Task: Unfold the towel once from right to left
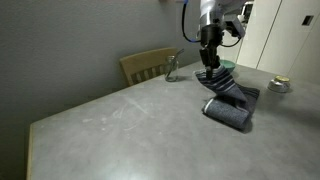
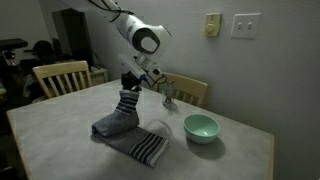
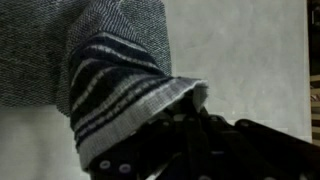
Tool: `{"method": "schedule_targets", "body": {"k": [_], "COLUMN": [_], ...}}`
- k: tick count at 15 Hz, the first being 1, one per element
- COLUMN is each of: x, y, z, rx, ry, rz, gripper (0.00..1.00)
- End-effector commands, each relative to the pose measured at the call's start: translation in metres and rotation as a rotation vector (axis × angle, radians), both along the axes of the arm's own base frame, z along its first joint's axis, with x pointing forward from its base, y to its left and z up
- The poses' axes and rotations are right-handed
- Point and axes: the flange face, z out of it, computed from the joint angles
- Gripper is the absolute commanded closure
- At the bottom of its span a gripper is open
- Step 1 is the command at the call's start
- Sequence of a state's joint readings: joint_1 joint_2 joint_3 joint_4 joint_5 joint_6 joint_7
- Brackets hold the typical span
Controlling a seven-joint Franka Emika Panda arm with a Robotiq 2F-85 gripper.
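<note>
My gripper is going to release the striped end of the towel on the bare grey table (image 1: 152, 125) in front of the wooden chair. That striped end is now held lifted above the rest.
The dark blue-grey towel (image 2: 128, 135) lies on the grey table (image 2: 60, 120), with a pale striped band at its near end (image 2: 148, 149). My gripper (image 2: 131, 88) is shut on one striped edge of the towel and holds that edge lifted above the rest. In an exterior view the towel (image 1: 232, 100) rises to the gripper (image 1: 209, 63). In the wrist view the striped edge (image 3: 125, 95) sits pinched at the dark jaws (image 3: 185, 125).
A teal bowl (image 2: 201, 127) stands on the table beside the towel. A small glass object (image 2: 170, 97) stands near the far edge. Wooden chairs (image 2: 58, 75) (image 1: 147, 66) stand by the table. A dish (image 1: 279, 85) sits at the table's far side.
</note>
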State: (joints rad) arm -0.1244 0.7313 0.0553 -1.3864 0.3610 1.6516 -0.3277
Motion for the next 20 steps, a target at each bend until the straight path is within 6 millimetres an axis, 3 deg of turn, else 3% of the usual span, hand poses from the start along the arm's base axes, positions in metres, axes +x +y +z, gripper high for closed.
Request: {"method": "schedule_targets", "body": {"k": [1, 6, 13, 16, 20], "x": [-0.001, 0.016, 0.035, 0.040, 0.047], "y": [0.030, 0.090, 0.188, 0.207, 0.209], "z": [0.016, 0.016, -0.005, -0.015, -0.023], "rx": [-0.032, -0.011, 0.008, -0.016, -0.007], "ry": [-0.010, -0.082, -0.175, -0.196, -0.220], "rz": [0.019, -0.044, -0.197, -0.247, -0.249], "gripper": [0.99, 0.99, 0.99, 0.99, 0.99]}}
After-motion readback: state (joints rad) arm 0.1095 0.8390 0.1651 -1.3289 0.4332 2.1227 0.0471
